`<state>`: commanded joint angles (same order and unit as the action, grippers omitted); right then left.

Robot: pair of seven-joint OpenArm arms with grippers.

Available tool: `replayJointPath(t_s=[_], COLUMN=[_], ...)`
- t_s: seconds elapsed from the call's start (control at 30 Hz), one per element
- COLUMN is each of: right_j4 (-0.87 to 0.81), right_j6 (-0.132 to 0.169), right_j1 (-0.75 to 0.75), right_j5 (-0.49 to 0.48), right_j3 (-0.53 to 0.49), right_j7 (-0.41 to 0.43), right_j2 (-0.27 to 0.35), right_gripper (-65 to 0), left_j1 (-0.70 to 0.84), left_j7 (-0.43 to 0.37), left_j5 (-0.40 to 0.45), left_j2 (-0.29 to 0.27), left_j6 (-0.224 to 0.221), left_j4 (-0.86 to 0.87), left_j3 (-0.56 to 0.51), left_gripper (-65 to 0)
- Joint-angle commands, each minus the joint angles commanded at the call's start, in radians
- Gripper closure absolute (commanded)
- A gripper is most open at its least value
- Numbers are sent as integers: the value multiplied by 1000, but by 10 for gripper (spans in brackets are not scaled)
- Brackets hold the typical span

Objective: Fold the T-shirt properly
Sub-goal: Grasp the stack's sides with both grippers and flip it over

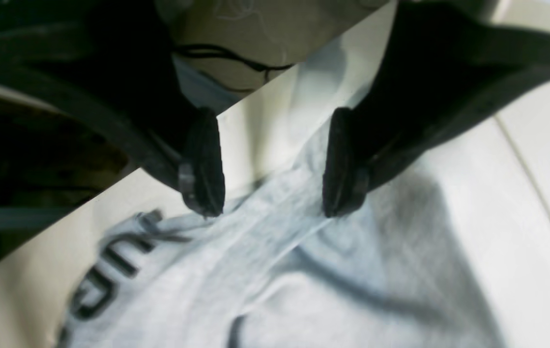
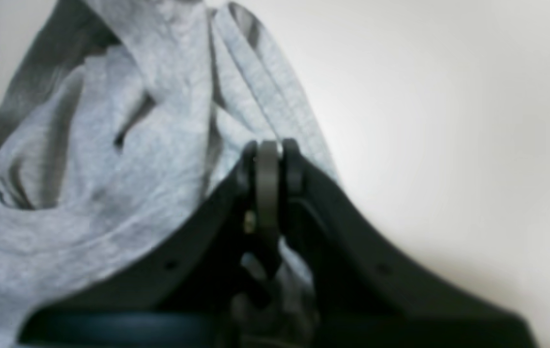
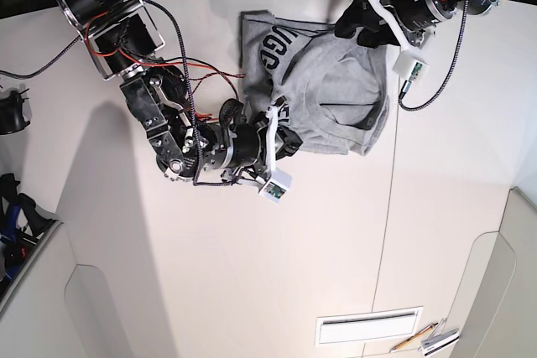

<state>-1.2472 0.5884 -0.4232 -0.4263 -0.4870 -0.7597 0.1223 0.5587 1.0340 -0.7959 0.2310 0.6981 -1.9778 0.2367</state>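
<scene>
My left gripper should take the fold (image 3: 321, 33) beside the lettering and pull the cloth straight, as the T-shirt lies bunched with its lettering slanting down to my right gripper.
The grey T-shirt (image 3: 331, 94) lies bunched at the far middle of the white table, with black lettering (image 3: 273, 49) showing near its left edge. My right gripper (image 2: 268, 147) is shut on a fold of the shirt's cloth (image 2: 110, 159), at the shirt's near left edge in the base view (image 3: 281, 126). My left gripper (image 1: 270, 210) is open, its fingers (image 1: 202, 164) astride a raised ridge of the shirt (image 1: 275, 203) without closing on it. In the base view the left gripper (image 3: 351, 27) is at the shirt's far right corner. The lettering also shows in the left wrist view (image 1: 106, 270).
The white table (image 3: 210, 274) has seam lines on its right side. A vent slot (image 3: 367, 324) and pens (image 3: 424, 337) lie at the near right. Red and black cables (image 3: 210, 73) hang by the right arm. The table's edge (image 1: 86, 203) runs close to the left gripper.
</scene>
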Motion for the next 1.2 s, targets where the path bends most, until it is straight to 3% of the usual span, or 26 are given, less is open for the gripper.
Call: replayJointPath(t_s=[0.1,0.2,0.33,0.5,0.67,0.8,0.87,0.93,1.13,1.2], right_j4=[0,0,-2,-55,-164,-210,-210,-210,-212,-212], right_j6=[-9,-9,-9,-5,3,3,3,3,3,3], right_j1=[0,1,9,90,208,279,291,294,319,322], right_j5=[-6,-79,-188,-249,-274,-274,-273,-279,-319,-318], right_j3=[3,3,14,148,334,425,448,453,453,454], right_j7=[0,-18,-145,-170,-169,-169,-169,-169,-184,-185], right_j2=[41,78,86,87,94,94,94,99,99,100], right_gripper=[0,0,0,0,0,0,0,0,0,0], left_j1=[-32,-89,-141,-161,-142,-76,-40,-14,-24,-29], left_j7=[-21,-21,-21,-35,67,164,196,198,189,133], left_j5=[47,48,46,26,-214,-406,-466,-467,-430,-380], left_j2=[0,0,11,22,21,22,21,21,14,7], left_j6=[0,-6,-7,-13,0,0,0,0,0,0], left_j4=[3,3,3,3,3,3,3,3,5,10], left_j3=[27,86,110,111,173,216,197,163,0,-42], left_gripper=[-360,-360,-360,-360,-359,-359,-359,-359,-359,-359])
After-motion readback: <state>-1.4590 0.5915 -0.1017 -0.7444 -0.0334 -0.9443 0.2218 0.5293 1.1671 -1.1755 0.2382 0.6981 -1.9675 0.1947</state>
